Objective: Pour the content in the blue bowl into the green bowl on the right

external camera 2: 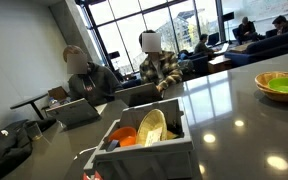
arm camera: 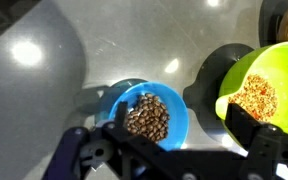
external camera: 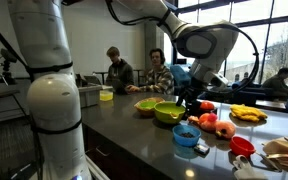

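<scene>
Next, my gripper goes to the blue bowl's rim (external camera: 197, 136) (arm camera: 112, 117) on the side farthest from the green bowl and closes there.
A blue bowl (arm camera: 149, 115) filled with brown beans sits on the grey counter, and it also shows in an exterior view (external camera: 186, 133). A green bowl (arm camera: 259, 90) holding yellowish grains stands just to its right in the wrist view, and behind it in an exterior view (external camera: 169, 112). My gripper (arm camera: 181, 135) is open and empty, hovering above the two bowls. One finger hangs over the blue bowl's left rim and the other over the green bowl's near edge. In an exterior view the gripper (external camera: 189, 100) hangs above the bowls.
On the counter are a yellow bowl (external camera: 147, 105), red fruits (external camera: 216, 125), a crumpled yellow cloth (external camera: 247, 114), a red bowl (external camera: 242, 146) and the blue bowl (external camera: 201, 148). A grey crate (external camera 2: 144, 145) of items stands near the camera. People sit at tables behind.
</scene>
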Motion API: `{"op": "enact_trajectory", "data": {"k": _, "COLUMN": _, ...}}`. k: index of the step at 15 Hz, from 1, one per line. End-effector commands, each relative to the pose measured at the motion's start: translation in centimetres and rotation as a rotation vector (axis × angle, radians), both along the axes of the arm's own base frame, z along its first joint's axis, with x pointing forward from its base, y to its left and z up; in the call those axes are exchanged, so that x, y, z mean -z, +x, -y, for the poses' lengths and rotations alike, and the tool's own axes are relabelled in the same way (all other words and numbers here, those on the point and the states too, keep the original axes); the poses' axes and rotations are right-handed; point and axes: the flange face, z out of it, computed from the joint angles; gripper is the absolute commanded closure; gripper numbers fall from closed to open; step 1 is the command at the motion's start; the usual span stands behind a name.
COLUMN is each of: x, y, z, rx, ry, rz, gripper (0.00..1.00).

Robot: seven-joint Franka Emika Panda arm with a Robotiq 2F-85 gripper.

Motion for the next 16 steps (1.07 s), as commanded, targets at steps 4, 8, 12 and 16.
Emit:
{"op": "enact_trajectory", "data": {"k": 4, "x": 0.57, "y": 0.36, "z": 0.40, "rx": 0.011, "ry": 0.054, "rz": 0.017, "gripper": 0.00}}
{"op": "enact_trajectory", "data": {"k": 8, "x": 0.71, "y": 0.28, "z": 0.41, "rx": 0.003, "ry": 0.044, "rz": -0.003, "gripper": 0.00}}
{"op": "enact_trajectory", "data": {"k": 12, "x": 1.03, "y": 0.28, "z": -0.09, "rx": 0.009, "ry": 0.035, "rz": -0.005, "gripper": 0.00}}
{"op": "enact_trajectory", "data": {"k": 16, "x": 1.04, "y": 0.27, "z": -0.10, "rx": 0.008, "ry": 0.036, "rz": -0.006, "gripper": 0.00}}
